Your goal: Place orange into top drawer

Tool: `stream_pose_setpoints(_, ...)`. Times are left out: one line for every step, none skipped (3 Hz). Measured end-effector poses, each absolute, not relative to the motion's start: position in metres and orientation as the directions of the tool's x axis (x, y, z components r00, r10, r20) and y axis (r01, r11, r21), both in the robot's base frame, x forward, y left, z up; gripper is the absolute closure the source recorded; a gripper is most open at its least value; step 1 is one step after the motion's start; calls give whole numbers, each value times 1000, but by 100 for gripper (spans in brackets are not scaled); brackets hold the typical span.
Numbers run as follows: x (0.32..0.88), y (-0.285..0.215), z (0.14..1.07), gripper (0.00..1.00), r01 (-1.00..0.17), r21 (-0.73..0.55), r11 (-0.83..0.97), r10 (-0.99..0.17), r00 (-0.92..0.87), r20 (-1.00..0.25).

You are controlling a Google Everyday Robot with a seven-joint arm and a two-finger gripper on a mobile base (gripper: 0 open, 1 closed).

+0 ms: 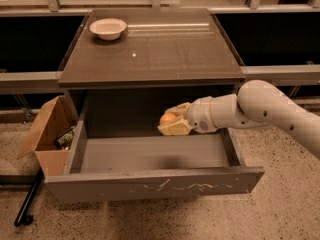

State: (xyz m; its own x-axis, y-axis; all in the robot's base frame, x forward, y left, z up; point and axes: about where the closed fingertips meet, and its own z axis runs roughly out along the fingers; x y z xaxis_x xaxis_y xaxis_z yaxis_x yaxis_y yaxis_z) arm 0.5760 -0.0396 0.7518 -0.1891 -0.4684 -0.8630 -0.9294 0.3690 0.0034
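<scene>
The robot's gripper will let go of the orange midway across the top drawer's grey bottom [161, 138], close to the drawer's back side.
The top drawer [150, 184] is pulled out under the brown cabinet top, its grey front panel showing pale scratch marks. My gripper [172, 121] reaches in from the right, below the cabinet top and above the drawer's back part. It is shut on the orange [167, 118], which shows between the pale fingers [175, 129]. The orange hangs a little above the drawer's grey floor, over its right-of-middle area.
A white bowl [108, 28] sits on the cabinet top [165, 54] at the back left. An open brown cardboard box [47, 134] with some items stands on the floor at the drawer's left. A black bar [27, 204] lies on the floor at the lower left.
</scene>
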Motion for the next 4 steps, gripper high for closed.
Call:
stream_pose_setpoints(586, -38, 699, 100, -917, -2, 399, -537, -232, -811)
stream_pose_setpoints(598, -32, 668, 100, -913, -4, 409, -565, -249, -787)
stream_pose_setpoints(612, -26, 646, 100, -908, -3, 418, -558, -254, -790)
stream_pose_setpoints(623, -22, 633, 84, -906, 0, 424, -551, -258, -793)
